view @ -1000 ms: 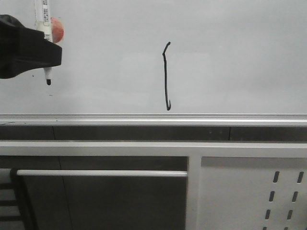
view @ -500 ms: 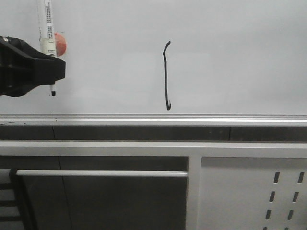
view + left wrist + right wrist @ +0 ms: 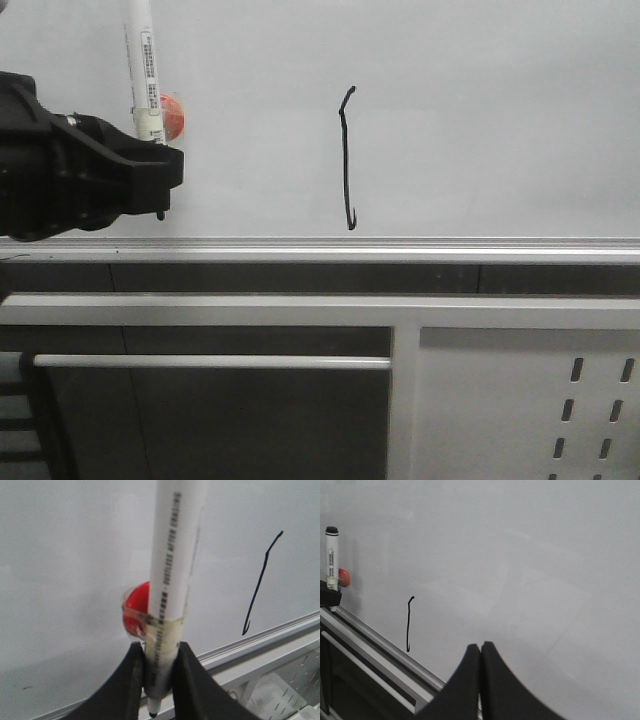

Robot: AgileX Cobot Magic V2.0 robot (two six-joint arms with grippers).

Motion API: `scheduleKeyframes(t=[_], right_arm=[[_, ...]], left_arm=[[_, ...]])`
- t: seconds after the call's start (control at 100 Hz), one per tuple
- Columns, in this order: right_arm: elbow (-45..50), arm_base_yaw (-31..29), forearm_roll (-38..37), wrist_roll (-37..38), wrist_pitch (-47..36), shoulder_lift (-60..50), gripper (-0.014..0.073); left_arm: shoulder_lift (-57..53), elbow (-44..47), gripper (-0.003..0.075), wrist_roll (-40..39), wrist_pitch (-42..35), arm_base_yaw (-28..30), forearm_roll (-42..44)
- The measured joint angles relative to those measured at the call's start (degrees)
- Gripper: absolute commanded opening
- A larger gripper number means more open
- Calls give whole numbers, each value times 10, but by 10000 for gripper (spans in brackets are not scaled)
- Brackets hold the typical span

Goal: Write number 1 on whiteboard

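My left gripper has the white marker pen. It will let go of the pen against the whiteboard above the silver bottom rail (image 3: 136, 117), with the pen's black tip down.
The number 1 (image 3: 346, 158) is a thin black vertical stroke on the whiteboard (image 3: 480, 120), just above its silver bottom rail. It also shows in the left wrist view (image 3: 261, 580) and the right wrist view (image 3: 409, 624). My left gripper (image 3: 160, 170) is at the far left, shut on a white marker pen (image 3: 143, 70) that stands upright with its black tip down near the rail. The pen (image 3: 170, 590) carries a red piece (image 3: 137, 612) taped to it. My right gripper (image 3: 480, 647) is shut and empty before the whiteboard (image 3: 530, 555), out of the front view.
Below the whiteboard's rail (image 3: 400, 247) runs a dark channel, then a white frame bar (image 3: 210, 362) and a white perforated metal panel (image 3: 560, 410) at the lower right.
My left gripper has moved right and down with the marker pen, bringing its tip close to the bottom rail. The number 1 is unchanged.
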Motion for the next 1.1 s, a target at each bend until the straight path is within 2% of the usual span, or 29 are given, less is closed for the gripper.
scheduleKeyframes(t=[0.27,0.55,1.1], right_arm=[[0,0,0,-1,-1,0,-69],[0,0,0,-1,-1,-1,-69],[0,0,0,-1,-1,-1,-69]], left_arm=[[51,0,-18,-4,-64,0,-18],[69,-1,-18,-4,-95,0,-40],[92,-6,-17,-4,-114,33,-9]])
